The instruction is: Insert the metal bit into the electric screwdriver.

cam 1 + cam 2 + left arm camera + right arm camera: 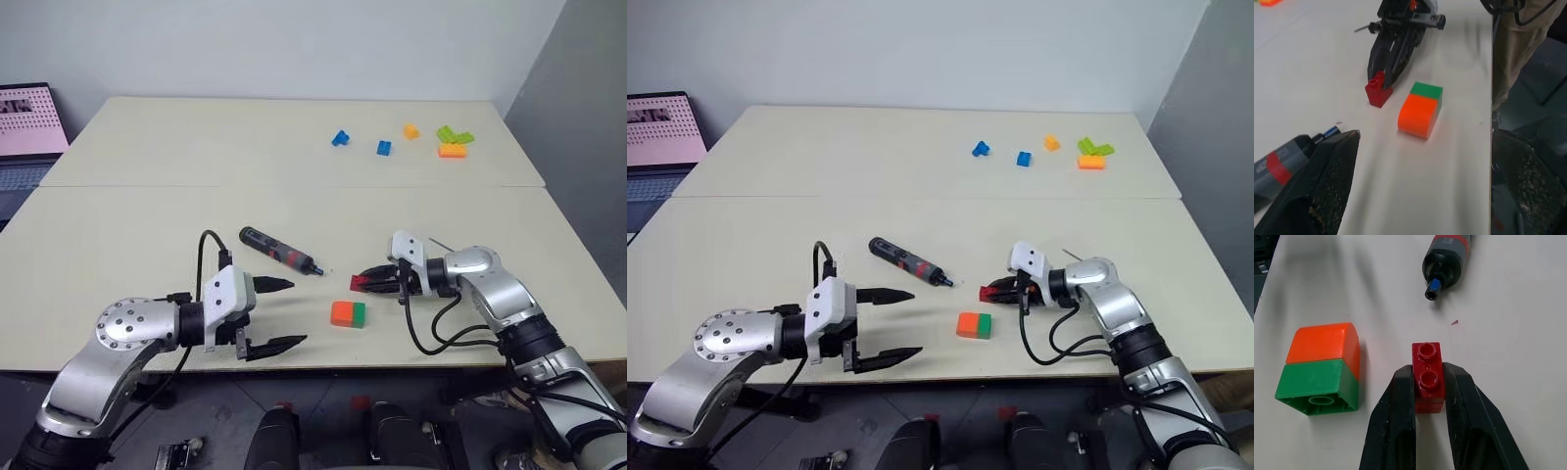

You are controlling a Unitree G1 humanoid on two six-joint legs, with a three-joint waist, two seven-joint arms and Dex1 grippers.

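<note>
The robot's right gripper should release the red brick on bare table [514, 240] between the metal bit and the side edge of the table.
The electric screwdriver [279, 251], black with a red band, lies on the table between my arms with its tip toward the right. A thin grey rod, apparently the metal bit [439, 243], lies on the table just behind my right wrist. My right gripper [364, 281] rests low on the table, to the right of the screwdriver's tip. Its fingers [1400, 401] press both sides of a small red brick [1427, 377]. My left gripper [294, 311] hovers open near the front edge, just in front of the screwdriver, and holds nothing.
An orange and green block [348, 313] sits just in front of the red brick. Several small coloured bricks [407, 137] lie at the table's far right. A laptop [24, 127] stands off the far left corner. The table's front edge [392, 362] runs close under both grippers.
</note>
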